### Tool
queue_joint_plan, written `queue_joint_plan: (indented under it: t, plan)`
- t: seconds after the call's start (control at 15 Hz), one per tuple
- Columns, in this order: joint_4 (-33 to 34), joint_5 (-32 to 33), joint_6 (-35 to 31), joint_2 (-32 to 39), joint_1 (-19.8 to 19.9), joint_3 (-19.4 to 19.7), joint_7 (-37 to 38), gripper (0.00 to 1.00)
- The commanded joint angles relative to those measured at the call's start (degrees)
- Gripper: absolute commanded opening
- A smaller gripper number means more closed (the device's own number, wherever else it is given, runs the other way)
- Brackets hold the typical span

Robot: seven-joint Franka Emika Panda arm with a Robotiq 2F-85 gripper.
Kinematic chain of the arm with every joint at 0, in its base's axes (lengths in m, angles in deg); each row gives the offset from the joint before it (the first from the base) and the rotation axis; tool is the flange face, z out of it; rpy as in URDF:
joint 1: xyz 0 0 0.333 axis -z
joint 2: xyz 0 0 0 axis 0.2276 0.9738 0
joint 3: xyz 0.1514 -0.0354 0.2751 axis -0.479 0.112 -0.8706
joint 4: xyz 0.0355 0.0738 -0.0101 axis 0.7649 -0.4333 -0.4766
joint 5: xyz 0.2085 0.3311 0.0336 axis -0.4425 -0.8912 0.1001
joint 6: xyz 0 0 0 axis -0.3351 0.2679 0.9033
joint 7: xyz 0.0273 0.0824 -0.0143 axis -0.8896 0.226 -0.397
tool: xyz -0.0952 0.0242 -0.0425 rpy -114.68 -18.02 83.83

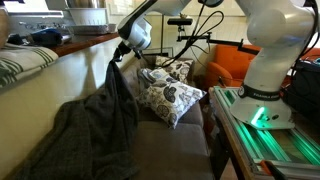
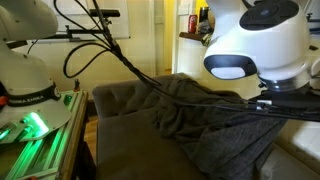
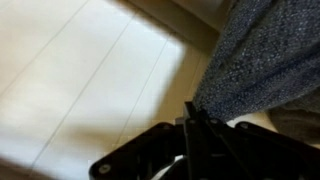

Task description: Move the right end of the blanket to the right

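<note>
I should release the blanket's raised end, now held above the seat, against the couch back, close beside the patterned pillows (image 1: 138, 82).
The dark grey blanket (image 1: 95, 125) lies rumpled over the couch seat, and one end of it is pulled up into a peak. My gripper (image 1: 117, 57) is shut on that raised end and holds it above the seat, close to the couch back. In an exterior view the blanket (image 2: 215, 120) spreads across the seat, partly hidden by the robot's white housing and cables. In the wrist view the grey fabric (image 3: 265, 55) hangs from my closed fingers (image 3: 192, 118).
Two black-and-white patterned pillows (image 1: 168, 95) lie on the couch beside the blanket. A white-and-grey striped cloth (image 1: 22, 65) lies over the counter edge. The robot base (image 1: 262, 95) stands on a green-lit stand (image 1: 270, 145) next to the couch.
</note>
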State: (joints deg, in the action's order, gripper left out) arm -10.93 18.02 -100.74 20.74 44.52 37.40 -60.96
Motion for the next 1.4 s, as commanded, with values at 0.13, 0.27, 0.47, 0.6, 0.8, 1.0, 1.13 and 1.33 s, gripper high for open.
queue_joint_plan:
  t: [0.13,0.27,0.47,0.6,0.8,1.0,1.13,1.33]
  plan:
    - [-3.1,7.0,-0.1,-1.6,4.4,-2.8,5.3,0.03]
    - [-3.7,7.1,-0.1,-1.6,4.4,-2.8,5.4,0.02]
    - [4.0,15.1,-6.3,0.4,-3.8,6.9,9.1,0.03]
    - [10.2,20.0,-6.4,1.3,-9.1,13.2,13.1,0.02]
    - [19.9,24.3,-5.4,3.0,-17.2,24.1,18.6,0.02]
    - [28.2,25.0,-5.5,6.1,-23.9,36.5,24.6,0.02]
    - [32.9,24.3,-4.7,8.9,-27.5,45.7,29.2,0.02]
    - [39.4,23.3,-3.6,14.8,-31.5,59.1,37.9,0.02]
